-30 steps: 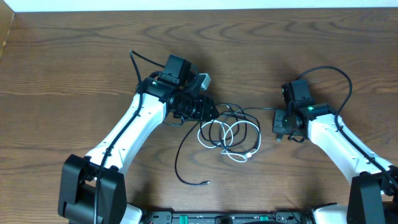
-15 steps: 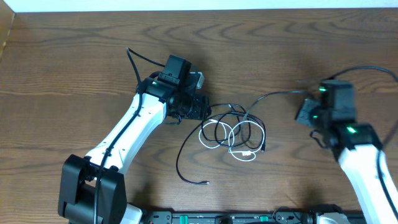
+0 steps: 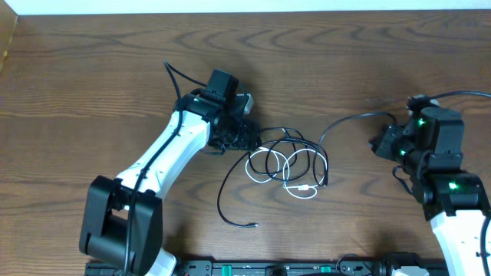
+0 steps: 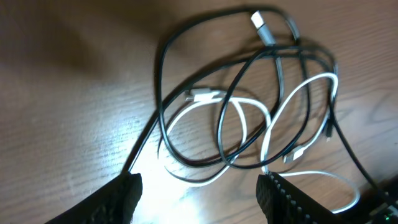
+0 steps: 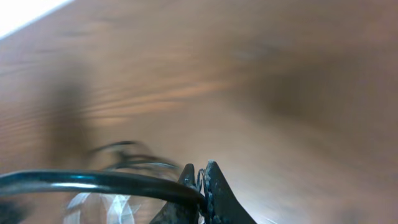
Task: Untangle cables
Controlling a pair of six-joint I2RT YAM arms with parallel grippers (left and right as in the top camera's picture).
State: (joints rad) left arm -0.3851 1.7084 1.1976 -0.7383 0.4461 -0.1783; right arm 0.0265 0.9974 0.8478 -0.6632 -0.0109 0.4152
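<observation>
The black cable's inner loop (image 3: pixel 266 160) (image 4: pixel 221 135), beside the white cable's plug that lies nearest my left gripper, will be gripped by that gripper.
The cables lie tangled at mid table: a white cable (image 3: pixel 294 186) in loops and two thin black ones. One black cable (image 3: pixel 349 117) arcs right from the tangle into my right gripper (image 3: pixel 383 143), which is shut on it; the right wrist view shows the jaws (image 5: pixel 202 182) pinching the cord (image 5: pixel 93 182). The other black cable (image 3: pixel 221 192) trails toward the front edge and ends in a small plug (image 3: pixel 254 225). My left gripper (image 3: pixel 247 138) is open at the tangle's left edge. In its wrist view the fingers (image 4: pixel 202 199) straddle the near edge of the white (image 4: pixel 245 99) and black (image 4: pixel 160 81) loops.
A thicker black robot cable (image 3: pixel 170 75) sticks up behind the left arm. The table's far edge (image 3: pixel 245 11) runs along the top, its left edge (image 3: pixel 6 54) at the far left. Bare wood lies between the tangle and the right arm.
My right gripper has moved right and away from the tangle, drawing one black cable out into a long arc. The tangle shifted slightly. The left gripper stayed put.
</observation>
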